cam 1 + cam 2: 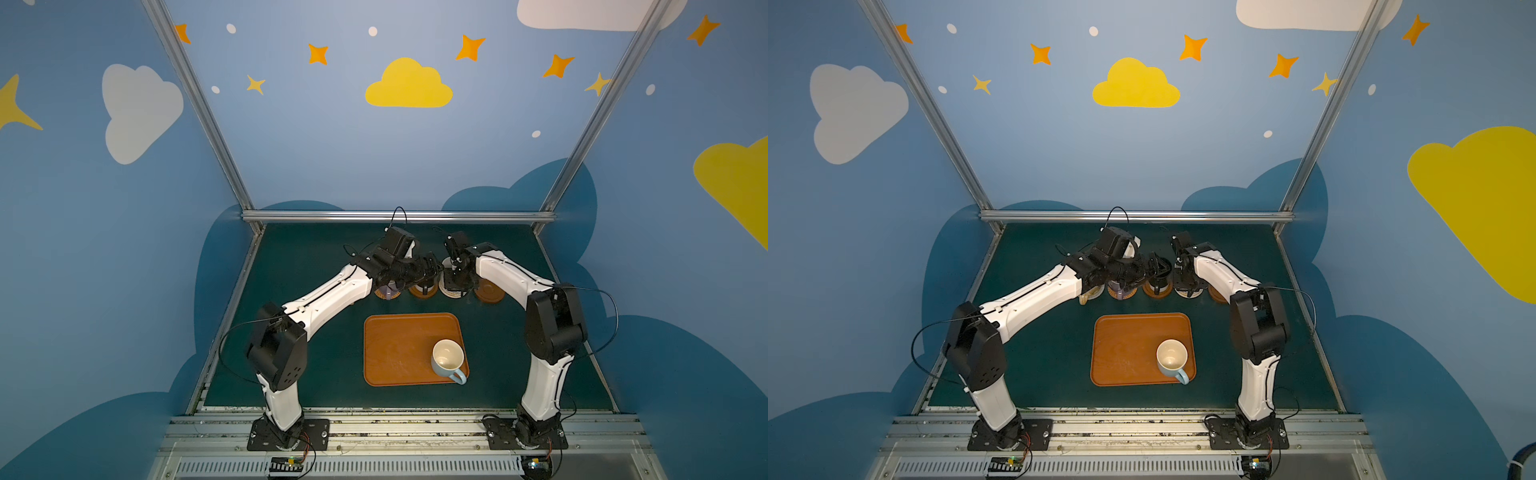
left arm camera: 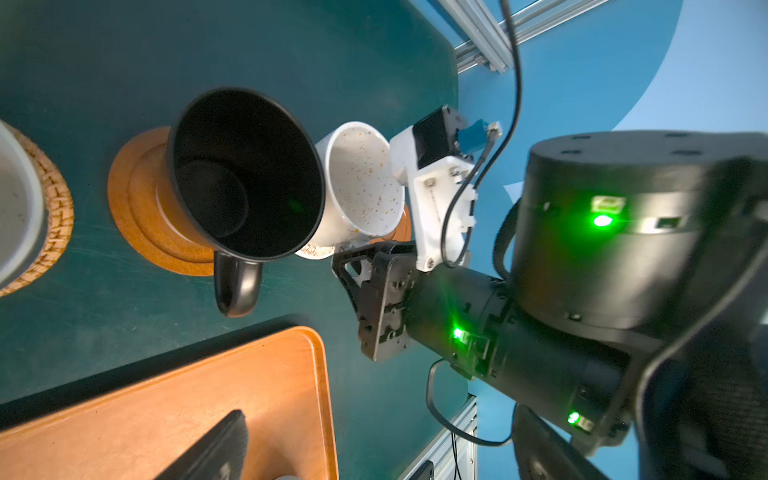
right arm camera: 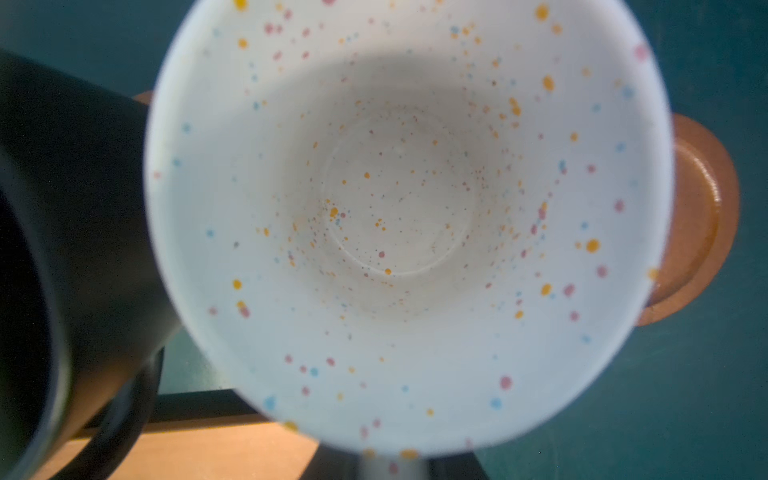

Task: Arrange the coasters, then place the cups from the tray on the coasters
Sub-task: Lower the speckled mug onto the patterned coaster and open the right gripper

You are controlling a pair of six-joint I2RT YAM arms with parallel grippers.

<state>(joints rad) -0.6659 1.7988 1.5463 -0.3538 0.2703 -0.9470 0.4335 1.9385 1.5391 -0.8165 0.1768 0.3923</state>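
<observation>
My right gripper is to put the speckled cream-white cup down on the white woven coaster (image 1: 453, 289) beside the black cup.
The tray (image 1: 395, 353) holds a light blue cup (image 1: 446, 361) at its near right corner. Behind it runs a row of coasters. A lavender cup (image 1: 388, 291) stands on the rattan coaster (image 2: 58, 208). The black cup (image 2: 245, 174) stands on a brown wooden coaster (image 2: 137, 208). My left gripper (image 1: 432, 266) hovers open and empty beside the black cup. My right gripper (image 1: 457, 278) is shut on the speckled cream-white cup (image 3: 407, 199) over a white woven coaster (image 1: 451, 293). Right of it, the other brown wooden coaster (image 1: 489, 293) lies empty.
A pale cup on a woven coaster (image 1: 1090, 296) peeks out under the left forearm at the row's left end. An aluminium rail (image 1: 399, 216) bounds the back of the green table (image 1: 316, 361). The two wrists nearly meet above the row.
</observation>
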